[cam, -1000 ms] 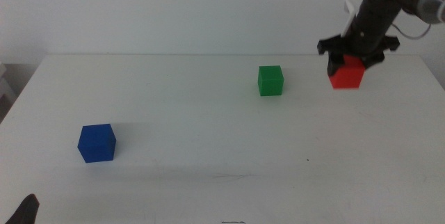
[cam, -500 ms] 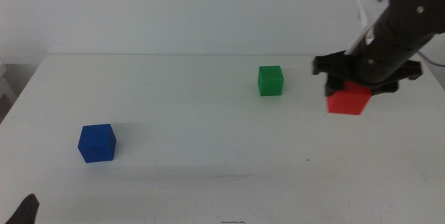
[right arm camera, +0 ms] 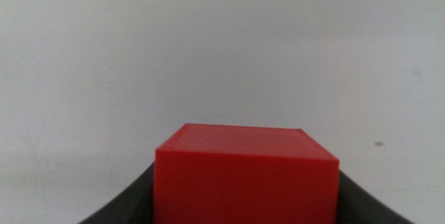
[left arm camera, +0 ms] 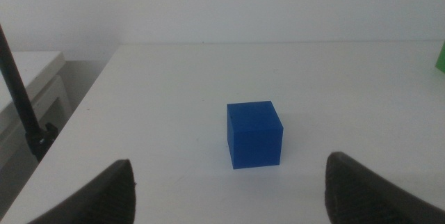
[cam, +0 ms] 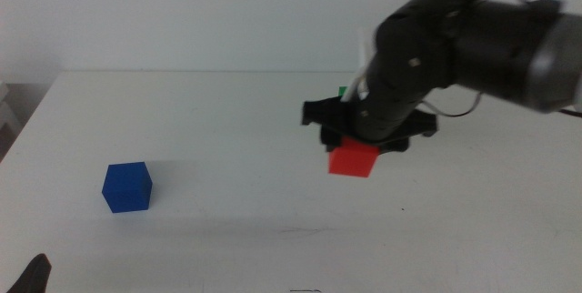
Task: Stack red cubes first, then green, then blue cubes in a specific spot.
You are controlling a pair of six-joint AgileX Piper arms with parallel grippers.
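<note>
There is bare white tabletop (cam: 311,205) just behind the thin scratch. My right gripper will let go of the red cube, still hanging above the table's middle, on that spot.
The red cube (cam: 353,159) hangs above the middle of the table, and my right gripper (cam: 356,144) is shut on it. In the right wrist view the red cube (right arm camera: 246,181) fills the space between the dark jaws. The right arm hides nearly all of the green cube (cam: 344,92); only a sliver shows behind it. At the table's left sits the blue cube (cam: 126,186). My left gripper (left arm camera: 229,193) waits open just short of the blue cube (left arm camera: 254,133), near the table's front left corner (cam: 35,275).
White tabletop (cam: 227,129) spreads between the blue cube and the carried red cube. A white wall runs behind the table's far edge. A dark stand (left arm camera: 21,106) rises beside the table's left edge.
My right gripper has lifted the red cube from the back right and carried it left and toward the front, to the table's middle. The right arm now hides nearly all of the green cube. The left arm is still.
</note>
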